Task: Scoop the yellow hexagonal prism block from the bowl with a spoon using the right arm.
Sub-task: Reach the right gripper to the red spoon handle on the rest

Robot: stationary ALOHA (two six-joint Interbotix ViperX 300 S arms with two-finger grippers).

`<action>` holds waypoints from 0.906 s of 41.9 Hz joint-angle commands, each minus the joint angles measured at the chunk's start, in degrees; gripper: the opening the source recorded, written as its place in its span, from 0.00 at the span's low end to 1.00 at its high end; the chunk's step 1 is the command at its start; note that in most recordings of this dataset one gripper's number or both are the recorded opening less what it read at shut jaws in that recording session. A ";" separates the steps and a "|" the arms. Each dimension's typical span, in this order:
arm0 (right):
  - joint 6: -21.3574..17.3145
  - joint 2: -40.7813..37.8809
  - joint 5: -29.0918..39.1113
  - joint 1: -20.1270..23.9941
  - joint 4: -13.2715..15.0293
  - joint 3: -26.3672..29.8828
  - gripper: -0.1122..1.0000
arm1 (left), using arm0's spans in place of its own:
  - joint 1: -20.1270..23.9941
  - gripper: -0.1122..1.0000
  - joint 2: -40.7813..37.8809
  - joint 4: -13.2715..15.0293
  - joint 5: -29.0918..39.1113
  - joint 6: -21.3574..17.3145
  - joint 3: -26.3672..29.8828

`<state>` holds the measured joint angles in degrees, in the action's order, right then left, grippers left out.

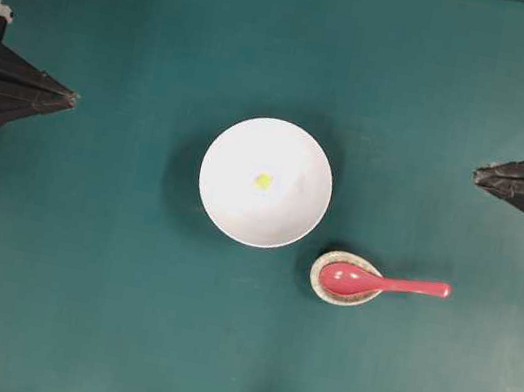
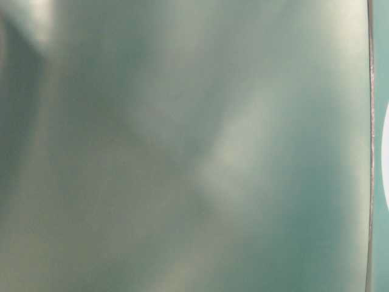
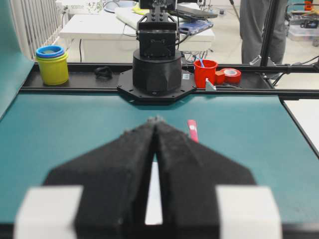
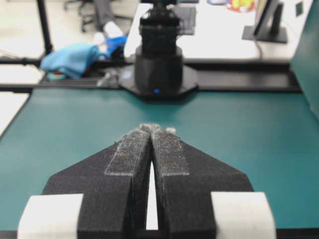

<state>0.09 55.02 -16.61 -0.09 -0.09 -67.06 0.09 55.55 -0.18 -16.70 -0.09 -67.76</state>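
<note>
My right gripper needs to go to the red-pink spoon next and close on the spoon's handle [image 1: 400,284], just behind the spoon's scoop in the speckled spoon rest.
The white bowl [image 1: 265,182] stands at the middle of the teal table. The tiny yellow hexagonal prism block [image 1: 262,182] lies inside it near its centre. The red-pink spoon [image 1: 384,283] lies to the bowl's lower right, its scoop in a small speckled spoon rest [image 1: 345,278] and its handle pointing right. The handle's end also shows in the left wrist view [image 3: 192,130]. My left gripper [image 1: 74,100] is shut and empty at the left edge. My right gripper [image 1: 477,174] is shut and empty at the right edge, above and right of the spoon. A white sliver of the bowl [image 3: 154,199] shows between the left jaws.
The opposite arm's black base [image 3: 157,64] stands at the table's far edge in the left wrist view, with a yellow cup [image 3: 52,65] and a red cup [image 3: 205,73] on the rail behind. The table-level view is a blurred teal surface.
</note>
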 commanded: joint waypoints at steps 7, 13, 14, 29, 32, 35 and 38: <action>-0.09 -0.35 0.53 -0.09 -0.09 0.88 0.10 | 0.18 0.10 -0.53 -0.53 -1.23 0.70 1.05; -0.09 -0.53 0.53 0.53 0.00 0.79 0.10 | 0.18 0.10 -0.53 -0.53 -1.32 0.70 1.05; 0.00 -0.53 0.53 0.79 0.00 0.79 0.10 | 0.18 0.10 -0.53 -0.62 -1.32 0.70 1.05; -0.18 -2.11 0.00 2.64 0.00 0.35 0.65 | 0.18 0.10 -0.44 -0.62 -1.23 0.18 1.05; -0.35 -3.43 -0.88 2.64 0.00 0.00 0.62 | 0.18 0.10 -0.44 -0.62 -1.14 0.09 1.05; -0.53 -5.98 -2.29 2.72 -0.35 -0.70 0.60 | 0.09 0.10 -0.44 -0.62 -0.97 0.09 1.05; -0.70 -8.79 -4.83 2.72 -0.70 -1.49 0.60 | 0.18 0.10 -0.35 -0.62 -0.97 0.18 1.05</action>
<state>-0.44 48.96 -18.81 2.46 -0.35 -68.55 0.18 55.46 -0.62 -17.40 0.09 -67.76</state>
